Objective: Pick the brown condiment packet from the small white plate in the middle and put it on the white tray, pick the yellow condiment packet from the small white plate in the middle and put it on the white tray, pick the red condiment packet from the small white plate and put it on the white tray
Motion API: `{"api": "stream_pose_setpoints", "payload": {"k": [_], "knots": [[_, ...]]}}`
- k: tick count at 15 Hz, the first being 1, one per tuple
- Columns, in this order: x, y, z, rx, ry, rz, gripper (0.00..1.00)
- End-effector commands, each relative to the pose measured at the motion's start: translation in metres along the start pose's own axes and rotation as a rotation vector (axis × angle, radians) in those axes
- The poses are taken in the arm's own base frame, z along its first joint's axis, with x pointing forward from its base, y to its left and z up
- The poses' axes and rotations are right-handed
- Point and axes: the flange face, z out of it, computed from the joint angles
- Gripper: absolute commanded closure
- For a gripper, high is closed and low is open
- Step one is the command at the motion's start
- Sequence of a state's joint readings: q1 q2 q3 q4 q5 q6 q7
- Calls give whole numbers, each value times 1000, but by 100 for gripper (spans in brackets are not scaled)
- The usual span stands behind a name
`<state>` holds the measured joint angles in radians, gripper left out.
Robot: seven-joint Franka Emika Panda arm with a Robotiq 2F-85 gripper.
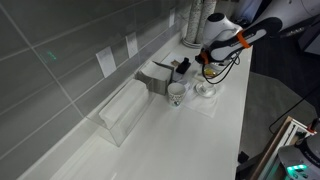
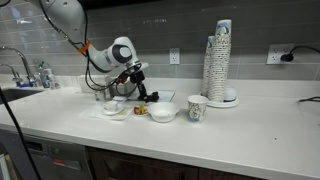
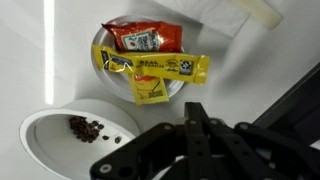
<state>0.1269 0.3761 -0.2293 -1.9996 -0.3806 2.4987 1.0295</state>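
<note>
The fingers of my gripper are closed short of the long yellow condiment packet's overhanging end, so I should open them, move toward the plate and grip the packet's overhanging end (image 3: 191, 68).
In the wrist view the small white plate (image 3: 96, 50) lies at the top centre. On it are the red condiment packet (image 3: 143, 38), a long yellow condiment packet (image 3: 165, 66) and a smaller square yellow one (image 3: 150, 88). No brown packet shows on the plate or anywhere else. My gripper (image 3: 195, 112) comes in from the bottom, just below and right of the plate, over bare counter. Its fingers are pressed together, shut, and I cannot see anything between them. A corner of a white napkin (image 3: 225, 20) shows at the top right. In both exterior views the gripper (image 1: 208, 62) (image 2: 145, 95) hangs low over the dishes.
A white bowl (image 3: 40, 130) with brown bits sits left of the gripper. In an exterior view a paper cup (image 2: 197, 107) and a tall stack of cups (image 2: 218, 60) stand further along the counter. A long clear plastic box (image 1: 125, 110) lies by the tiled wall.
</note>
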Motion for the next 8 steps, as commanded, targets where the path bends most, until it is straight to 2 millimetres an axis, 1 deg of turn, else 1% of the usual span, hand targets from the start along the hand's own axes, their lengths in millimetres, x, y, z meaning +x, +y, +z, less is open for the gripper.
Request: {"api": "stream_pose_setpoints", "payload": {"k": [1,5,8], "knots": [[2,-1,-19,-41,-13,17,72],[6,-8,-22,-114,-105,18,47],[6,-18,-21,-171,-149,23,24]]}}
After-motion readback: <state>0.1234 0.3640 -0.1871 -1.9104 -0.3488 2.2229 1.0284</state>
